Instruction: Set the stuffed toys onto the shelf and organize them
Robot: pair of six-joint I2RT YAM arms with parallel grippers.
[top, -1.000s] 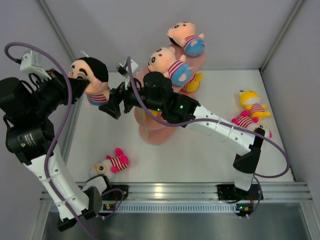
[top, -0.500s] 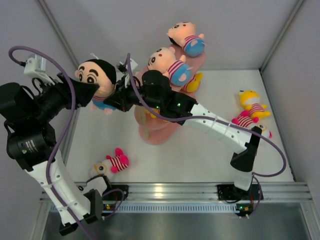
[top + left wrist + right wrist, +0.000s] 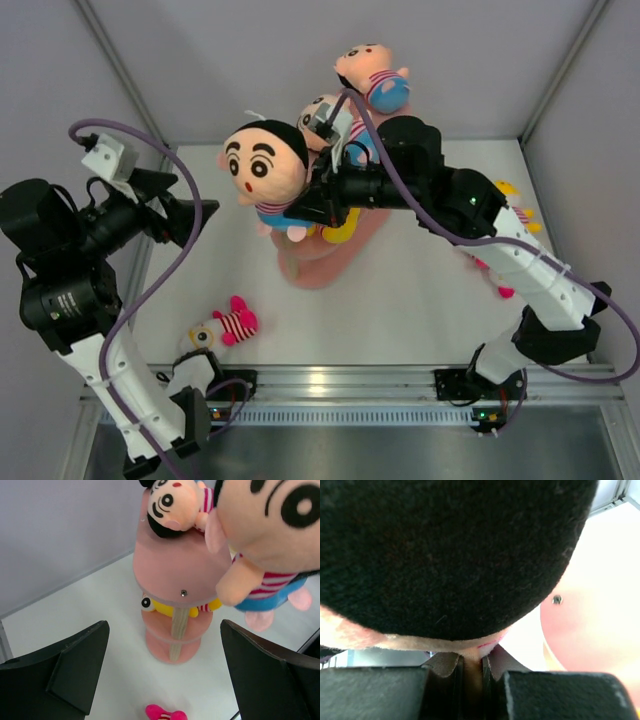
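Observation:
My right gripper is pinching the doll under its black hair. My left gripper needs to take the doll's head (image 3: 258,166) while my right gripper regrips its blue shorts.
My right gripper (image 3: 312,200) is shut on a black-haired peach-headed doll (image 3: 265,168) and holds it in the air just left of the salmon-pink shelf (image 3: 318,262). The right wrist view shows the jaws pinching the doll's fabric (image 3: 471,667) under its black hair (image 3: 445,545). My left gripper (image 3: 188,215) stands wide open and empty, left of the doll (image 3: 270,530). Two more dolls (image 3: 370,75) (image 3: 322,112) lie high on the shelf, and a yellow toy (image 3: 155,607) sits on the middle tier. A pink toy (image 3: 226,327) lies on the table.
At the right, half hidden by my right arm, lie a yellow toy (image 3: 506,188) and a pink striped one (image 3: 497,288). Grey walls close in the white table on three sides. The pink toy (image 3: 165,714) lies below my left gripper (image 3: 167,675).
My left gripper let go of the black-haired doll and opened wide. My right gripper shut on the doll and carried it right, up against the shelf.

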